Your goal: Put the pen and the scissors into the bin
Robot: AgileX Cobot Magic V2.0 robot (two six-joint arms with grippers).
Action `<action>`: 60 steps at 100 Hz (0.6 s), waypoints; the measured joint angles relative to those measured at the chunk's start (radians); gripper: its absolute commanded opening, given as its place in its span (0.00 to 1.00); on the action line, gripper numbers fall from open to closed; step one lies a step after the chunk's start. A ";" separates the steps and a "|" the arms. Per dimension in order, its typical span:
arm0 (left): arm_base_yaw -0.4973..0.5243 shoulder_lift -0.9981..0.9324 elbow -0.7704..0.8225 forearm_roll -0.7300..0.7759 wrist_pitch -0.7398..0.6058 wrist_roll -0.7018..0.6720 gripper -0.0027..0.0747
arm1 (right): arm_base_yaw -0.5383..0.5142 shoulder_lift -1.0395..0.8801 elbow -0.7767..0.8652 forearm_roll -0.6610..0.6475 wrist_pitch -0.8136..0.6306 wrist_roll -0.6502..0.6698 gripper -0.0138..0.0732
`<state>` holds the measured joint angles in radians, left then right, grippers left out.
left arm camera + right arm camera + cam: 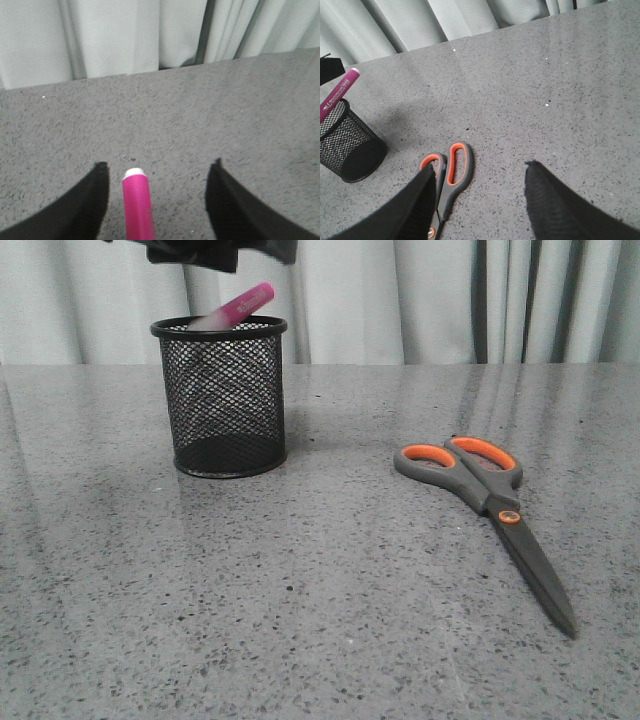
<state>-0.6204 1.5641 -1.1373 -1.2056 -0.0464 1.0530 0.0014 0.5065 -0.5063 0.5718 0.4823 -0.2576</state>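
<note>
The robot's right gripper needs to next close on the joined grey handles (492, 493) (442, 207) of the scissors, between their orange loops and the orange screw.
The magenta pen (240, 306) lies tilted at the mouth of the black mesh bin (220, 400), its top end sticking out over the rim. My left gripper (213, 255) hovers just above the bin. In the left wrist view it (159, 167) is open, with the pen (137, 205) between the fingers and touching neither. The scissors (480, 490) lie flat and closed on the table to the right of the bin. My right gripper (480, 167) is open and empty above the scissors (455, 170), whose orange loops point toward the curtain. The bin (347, 145) and the pen (340, 92) also show in the right wrist view.
The grey speckled table (300, 620) carries only the bin and the scissors. A pale curtain (420, 300) hangs along the table's far edge.
</note>
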 measured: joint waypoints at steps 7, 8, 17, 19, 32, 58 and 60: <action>0.000 -0.037 0.000 0.002 0.012 0.000 0.65 | 0.000 0.002 -0.017 0.000 0.015 0.000 0.57; 0.000 -0.047 0.000 0.002 0.013 0.000 0.65 | 0.000 0.005 -0.025 0.000 0.018 0.000 0.57; 0.000 -0.118 0.000 0.006 0.040 0.000 0.65 | 0.000 0.039 -0.115 0.002 0.066 -0.014 0.57; 0.000 -0.139 0.000 0.006 0.046 0.000 0.65 | 0.000 0.054 -0.144 0.002 0.080 -0.020 0.57; 0.000 -0.272 0.000 0.021 0.099 0.000 0.63 | 0.000 0.199 -0.362 0.007 0.212 -0.072 0.57; 0.000 -0.561 0.055 0.112 0.291 0.002 0.53 | 0.053 0.531 -0.622 -0.043 0.501 -0.060 0.57; 0.000 -0.587 0.068 0.115 0.296 0.002 0.53 | 0.072 0.543 -0.622 -0.071 0.513 -0.043 0.57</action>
<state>-0.6204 0.9772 -1.0698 -1.0909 0.2497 1.0547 0.0733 1.0498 -1.1287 0.5011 0.9954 -0.3010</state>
